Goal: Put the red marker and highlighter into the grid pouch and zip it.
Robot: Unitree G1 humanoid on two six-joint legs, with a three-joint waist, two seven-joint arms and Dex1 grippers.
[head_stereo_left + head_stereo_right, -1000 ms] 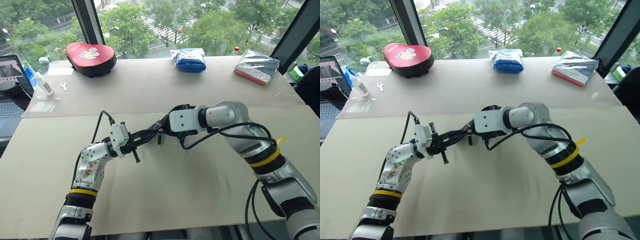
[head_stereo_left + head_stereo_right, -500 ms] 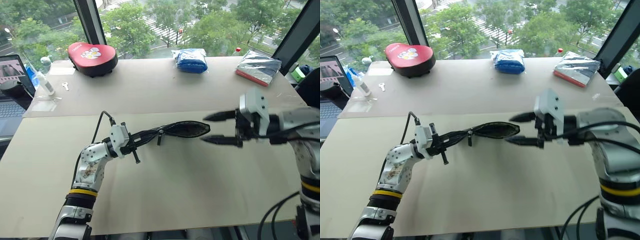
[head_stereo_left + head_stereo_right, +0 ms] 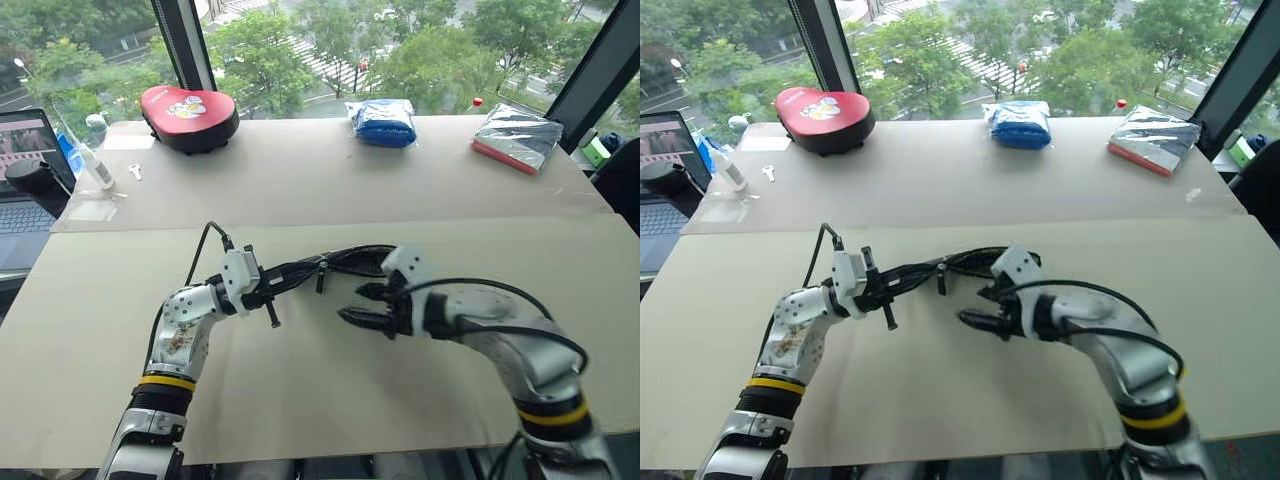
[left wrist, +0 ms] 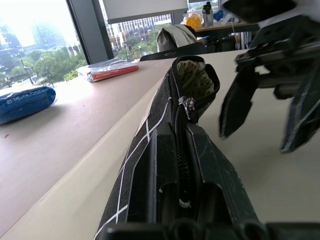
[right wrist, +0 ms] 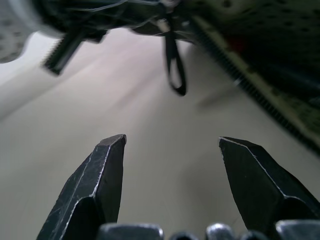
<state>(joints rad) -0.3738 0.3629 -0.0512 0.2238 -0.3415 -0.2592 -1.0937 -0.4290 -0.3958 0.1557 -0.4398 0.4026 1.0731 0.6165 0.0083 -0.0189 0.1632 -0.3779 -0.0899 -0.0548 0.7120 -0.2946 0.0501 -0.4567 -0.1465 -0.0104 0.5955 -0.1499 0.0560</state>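
Observation:
The black pull cord hangs beyond my right gripper's open fingers, so next I reach and pinch the pull cord's loose end (image 5: 178,88) before zipping the grid pouch.
My left gripper (image 3: 272,287) is shut on one end of the grid pouch (image 3: 350,262) and holds it level just above the table. The pouch's mouth (image 4: 194,80) gapes open at the far end and shows pale speckled lining. Its black pull cord (image 5: 175,70) hangs below the zipper. My right gripper (image 3: 352,303) is open, empty and pointing left, just in front of and below the pouch, near the cord. In the left wrist view the right gripper's fingers (image 4: 239,102) stand beside the pouch mouth. The red marker and the highlighter are hidden.
Along the far edge by the window lie a red case (image 3: 187,108), a blue bundle (image 3: 384,121) and a silver packet (image 3: 518,134). At the far left are a laptop (image 3: 22,190), a small bottle (image 3: 92,166) and a key (image 3: 133,172).
My right gripper left the pouch mouth, swung out to the right, then came back lower and nearer, rolled over, under the pouch. The left gripper and pouch stayed still.

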